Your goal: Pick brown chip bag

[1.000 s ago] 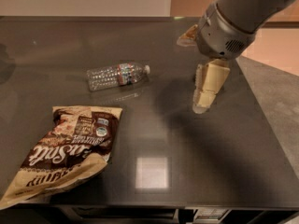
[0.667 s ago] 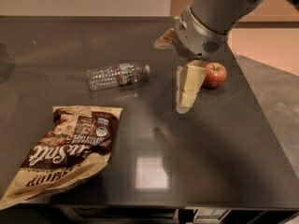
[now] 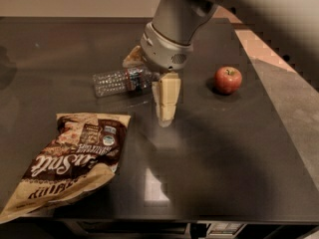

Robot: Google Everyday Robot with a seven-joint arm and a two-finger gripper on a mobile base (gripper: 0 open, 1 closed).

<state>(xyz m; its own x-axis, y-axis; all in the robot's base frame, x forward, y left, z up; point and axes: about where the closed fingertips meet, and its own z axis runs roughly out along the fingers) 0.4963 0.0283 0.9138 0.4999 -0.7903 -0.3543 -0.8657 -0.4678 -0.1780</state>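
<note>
Next, the gripper closes at the far end (image 3: 94, 127) of the brown chip bag, nearest the water bottle.
The brown chip bag (image 3: 75, 158) lies flat at the front left of the dark table (image 3: 224, 158), its dark brown middle with white script facing up and its tan ends crinkled. My gripper (image 3: 149, 91) hangs above the middle of the table, to the right of and behind the bag, clear of it. Its cream fingers (image 3: 167, 101) stand apart and hold nothing. One finger hangs just in front of the bottle.
A clear plastic water bottle (image 3: 119, 81) lies on its side behind the bag, partly hidden by my gripper. A red apple (image 3: 228, 79) stands to the right of the gripper. The table's front edge runs just below the bag.
My arm has swung left across the table, from the right side to over the bottle's right end, closer to the bag. The apple, hidden at first, now shows. The bag has not moved.
</note>
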